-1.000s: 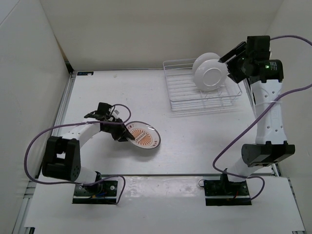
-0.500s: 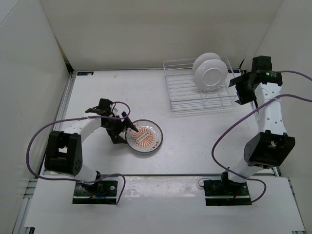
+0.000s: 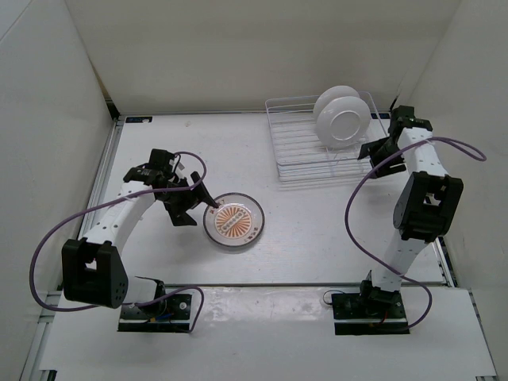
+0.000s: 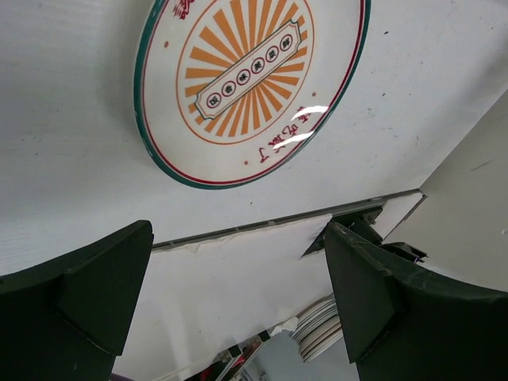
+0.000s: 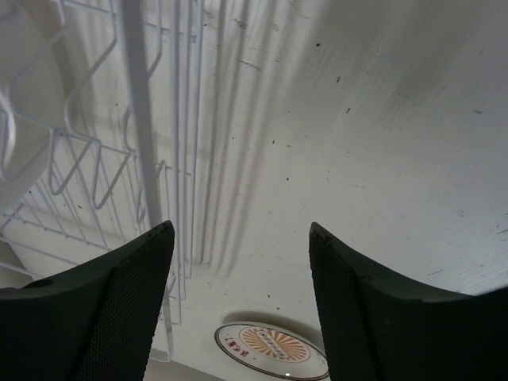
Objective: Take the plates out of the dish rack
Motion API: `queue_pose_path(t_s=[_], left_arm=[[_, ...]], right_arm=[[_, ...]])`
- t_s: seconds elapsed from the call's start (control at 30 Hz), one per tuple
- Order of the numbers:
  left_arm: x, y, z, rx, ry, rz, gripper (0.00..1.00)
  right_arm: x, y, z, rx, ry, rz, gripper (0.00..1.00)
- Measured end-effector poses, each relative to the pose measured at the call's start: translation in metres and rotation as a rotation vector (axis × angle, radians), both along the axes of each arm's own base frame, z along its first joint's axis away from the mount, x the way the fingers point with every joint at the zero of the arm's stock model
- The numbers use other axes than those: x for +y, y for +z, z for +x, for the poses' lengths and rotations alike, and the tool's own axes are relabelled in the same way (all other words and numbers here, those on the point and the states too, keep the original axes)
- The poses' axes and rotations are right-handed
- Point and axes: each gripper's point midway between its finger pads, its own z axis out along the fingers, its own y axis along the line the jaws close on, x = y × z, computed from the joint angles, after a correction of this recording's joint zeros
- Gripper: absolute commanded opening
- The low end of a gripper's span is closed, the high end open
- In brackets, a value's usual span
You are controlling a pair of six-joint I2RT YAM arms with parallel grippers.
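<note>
The white plates in the dish rack are far from my left gripper, so next my right gripper takes hold of the dish rack's front edge (image 3: 349, 163) and pulls the rack closer first.
The sunburst plate (image 3: 233, 221) lies flat on the table, face up, and shows in part in the left wrist view (image 4: 250, 79). My left gripper (image 3: 198, 208) hangs just left of it, open, with nothing between the fingers (image 4: 238, 294). The dish rack (image 3: 305, 151) stands at the back right. A white plate (image 3: 346, 123) stands on edge in it, and a second white rim (image 3: 332, 97) shows behind. My right gripper (image 3: 371, 151) is low at the rack's right side, open and empty (image 5: 242, 294). The right wrist view shows the rack's wires (image 5: 143, 159) and, far off, the sunburst plate (image 5: 271, 351).
White walls (image 3: 48, 119) close in the table on the left, back and right. The right arm's cable (image 3: 373, 198) loops over the table right of the rack. Beyond the table edge, the left wrist view shows a stack of plates (image 4: 317, 329).
My left gripper let go of the sunburst plate and drew back left; the plate now lies flat. My right arm dropped from above the rack to its right side.
</note>
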Motion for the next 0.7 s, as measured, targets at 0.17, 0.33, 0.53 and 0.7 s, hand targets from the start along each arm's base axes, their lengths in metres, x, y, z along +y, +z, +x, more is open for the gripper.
queue_pose_path(t_s=[0.17, 0.33, 0.53, 0.7], left_arm=[[0.001, -0.002, -0.002, 0.014, -0.004, 0.003, 1.0], [-0.001, 0.0, 0.002, 0.012, -0.005, 0.001, 1.0], [-0.001, 0.002, 0.005, 0.002, -0.007, -0.002, 1.0], [-0.001, 0.002, 0.006, -0.004, -0.011, -0.001, 1.0]], right_arm=[[0.001, -0.014, -0.007, 0.028, -0.016, 0.011, 0.56], [0.005, -0.029, -0.016, 0.056, -0.016, 0.033, 0.53], [0.007, -0.008, -0.002, -0.083, 0.014, 0.032, 0.73], [0.003, 0.038, 0.038, -0.233, 0.028, 0.016, 0.73]])
